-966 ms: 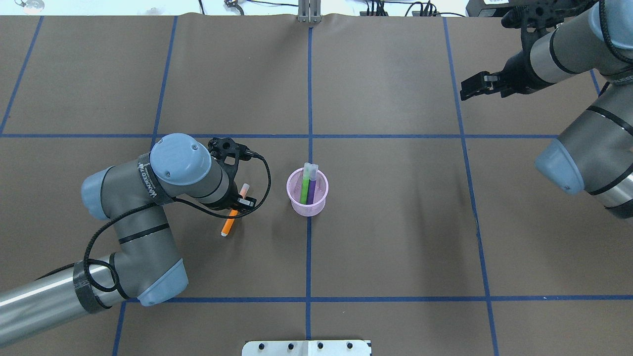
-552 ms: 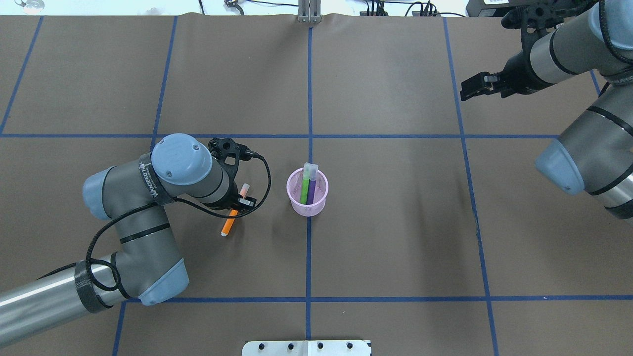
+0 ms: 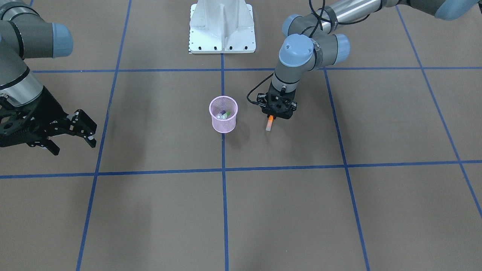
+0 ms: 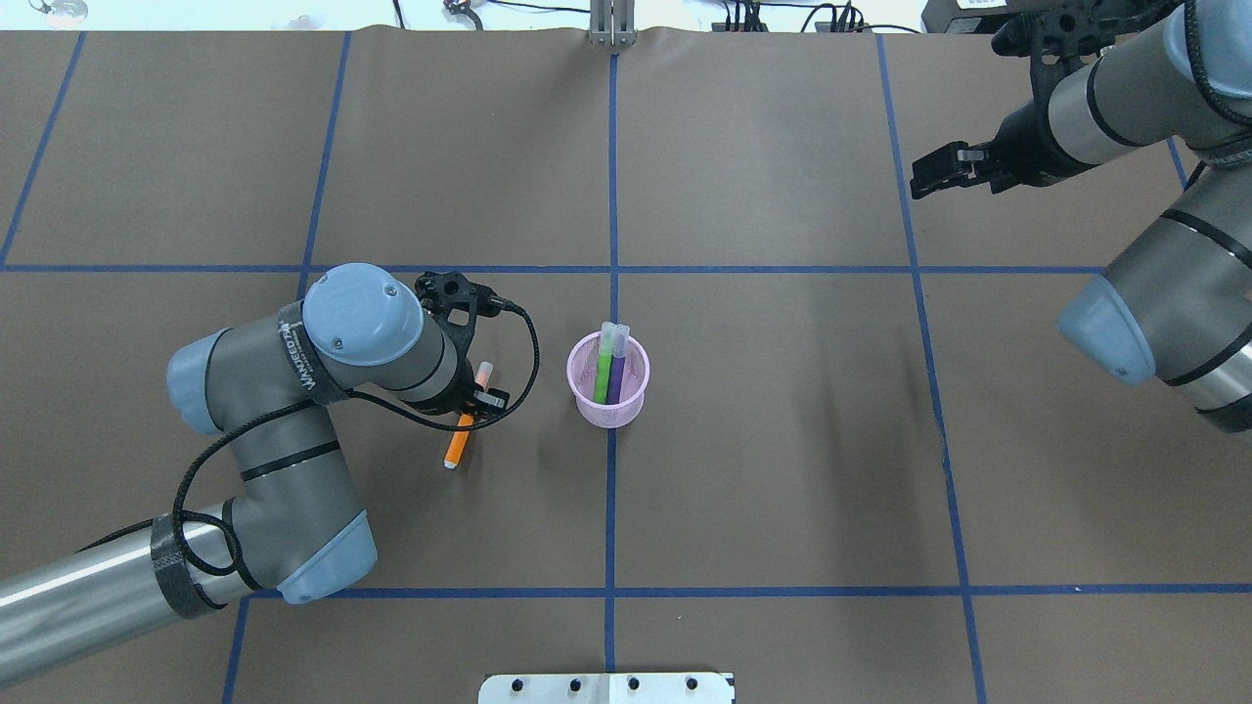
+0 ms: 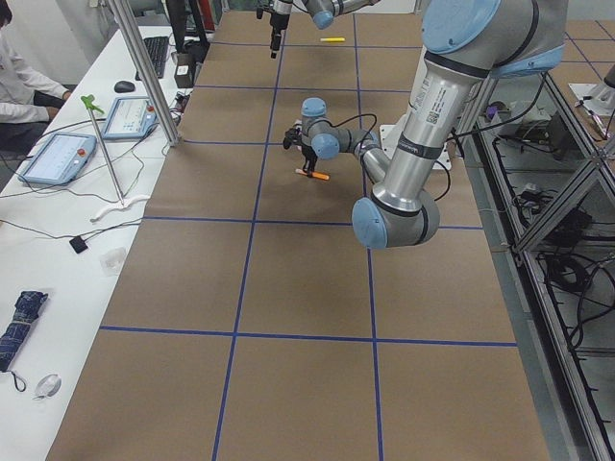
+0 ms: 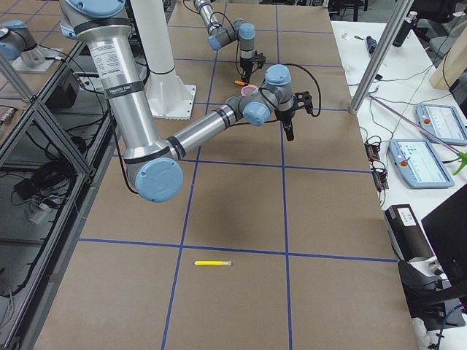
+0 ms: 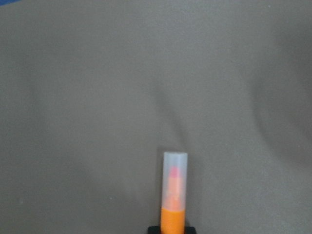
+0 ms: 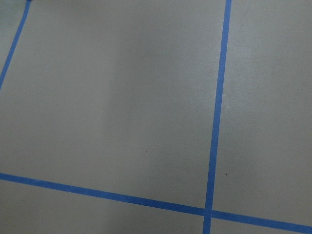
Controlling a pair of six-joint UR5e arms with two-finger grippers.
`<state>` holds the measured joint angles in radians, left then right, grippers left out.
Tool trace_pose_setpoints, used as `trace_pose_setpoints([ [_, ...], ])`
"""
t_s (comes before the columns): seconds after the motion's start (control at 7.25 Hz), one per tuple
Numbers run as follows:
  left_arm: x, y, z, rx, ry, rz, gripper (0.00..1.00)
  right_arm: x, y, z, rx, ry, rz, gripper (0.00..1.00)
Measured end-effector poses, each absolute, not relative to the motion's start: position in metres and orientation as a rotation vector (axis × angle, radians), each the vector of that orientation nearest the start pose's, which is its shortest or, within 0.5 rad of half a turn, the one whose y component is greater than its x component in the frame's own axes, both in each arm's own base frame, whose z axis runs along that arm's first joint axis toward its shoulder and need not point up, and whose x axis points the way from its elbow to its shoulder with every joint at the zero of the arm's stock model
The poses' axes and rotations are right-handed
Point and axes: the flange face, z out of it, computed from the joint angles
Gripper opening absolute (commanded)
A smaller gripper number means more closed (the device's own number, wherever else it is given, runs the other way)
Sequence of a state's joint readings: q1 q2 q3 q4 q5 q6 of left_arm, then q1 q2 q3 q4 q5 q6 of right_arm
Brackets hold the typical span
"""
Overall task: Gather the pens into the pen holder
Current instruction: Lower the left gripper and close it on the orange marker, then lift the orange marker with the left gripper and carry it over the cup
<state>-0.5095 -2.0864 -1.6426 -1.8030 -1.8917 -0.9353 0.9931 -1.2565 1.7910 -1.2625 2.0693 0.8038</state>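
Observation:
Next, I let go of the orange pen with my left gripper inside the pink mesh pen holder [image 3: 224, 113], next to the green pen and the purple pen.
The pink mesh pen holder [image 4: 608, 415] stands upright at the table's middle, also in the front view [image 3: 223, 126]. The green pen [image 4: 603, 370] and the purple pen [image 4: 617, 376] stand in it, caps up. My left gripper [image 4: 469, 408] is just left of the holder, pointing down and shut on the orange pen [image 4: 456, 445]. The pen is held by its middle, roughly level and low over the table. Its pale cap [image 7: 174, 181] points toward the wrist camera. My right gripper [image 4: 924, 176] is open and empty, far off at the back right, and shows in the front view [image 3: 77, 130].
A yellow pen [image 6: 213, 263] lies alone on the table far out on my right side. It also shows in the exterior left view [image 5: 332, 39]. Blue tape lines grid the brown table. A white base plate [image 3: 222, 26] sits at the robot's edge.
My left arm has shifted very slightly toward the holder with the orange pen in its grip. The right arm has not moved.

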Motion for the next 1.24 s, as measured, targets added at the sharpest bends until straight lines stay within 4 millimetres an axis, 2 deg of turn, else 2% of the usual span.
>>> trace_pose_setpoints([
  [0.28,0.527,-0.424,0.287,0.226,0.870,0.235,0.00,-0.256,-0.550,0.350,0.337,-0.886,-0.003,1.00],
  [0.69,0.474,-0.426,0.205,0.525,1.093,0.176,0.00,-0.257,-0.550,0.348,0.338,-0.889,-0.005,1.00],
  [0.83,0.464,-0.426,0.191,0.639,1.181,0.129,0.00,-0.257,-0.551,0.347,0.339,-0.890,-0.006,1.00],
  [0.97,0.461,-0.428,0.187,0.744,1.240,0.071,0.00,-0.258,-0.551,0.347,0.340,-0.890,-0.006,1.00],
  [1.1,0.474,-0.428,0.196,0.842,1.288,0.015,0.00,-0.258,-0.551,0.346,0.341,-0.892,-0.007,1.00],
  [1.24,0.498,-0.420,0.213,0.918,1.343,-0.025,0.00,-0.258,-0.551,0.344,0.342,-0.893,-0.007,1.00],
])
